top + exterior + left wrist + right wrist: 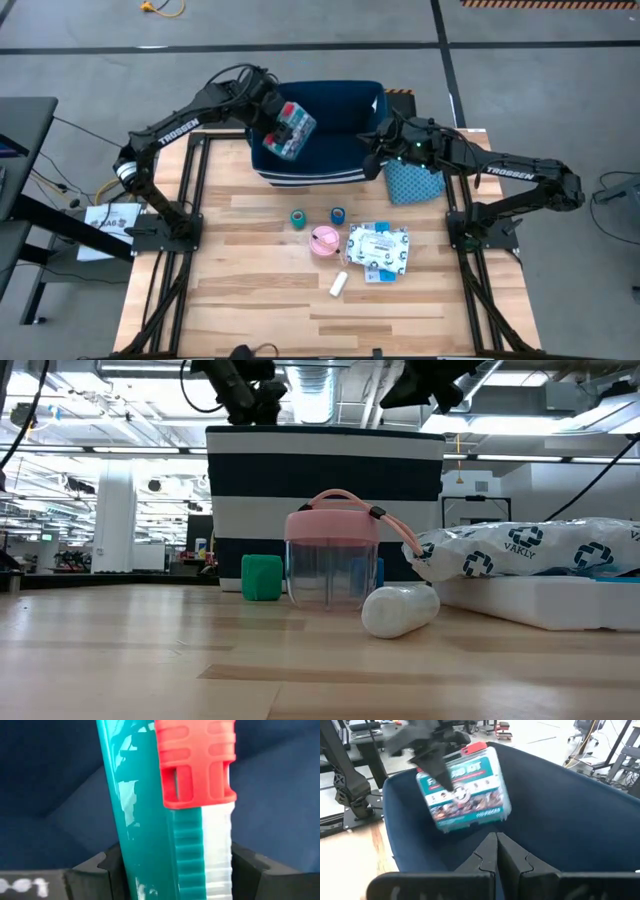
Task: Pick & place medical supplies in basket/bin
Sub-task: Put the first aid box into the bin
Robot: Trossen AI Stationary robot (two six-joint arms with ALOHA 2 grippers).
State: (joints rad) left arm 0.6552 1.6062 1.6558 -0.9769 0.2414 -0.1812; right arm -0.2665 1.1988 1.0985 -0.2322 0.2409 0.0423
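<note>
Next, my left gripper puts the red-teal first aid box down inside the navy bin [305,153], near the striped front side of the bin.
The red-teal long pack [288,131] is a clear case with a teal printed face and a red latch. It hangs above the open dark navy bin [345,125], held by my left gripper [270,122], which is shut on it. My right gripper [496,845] is shut and sits at the bin's right rim [377,160], looking into the bin. On the wood lie the teal tape roll [298,217], the blue tape roll [338,215], the pink round thing [324,241], the white-blue packets [380,247] and the small white tube [339,284]. My left gripper pinches the pack between its two fingers [92,872], one on each broad face, at the narrow latch edge [200,850]. The fingers come from above, slanting down. The pack [465,787] is lifted clear and hangs tilted over the bin's inside.
A teal dotted cloth [410,182] lies on the table against the bin's right side, under my right arm. The bin stands at the table's far edge. The small items cluster at mid-table, with bare wood toward the near edge and left side.
</note>
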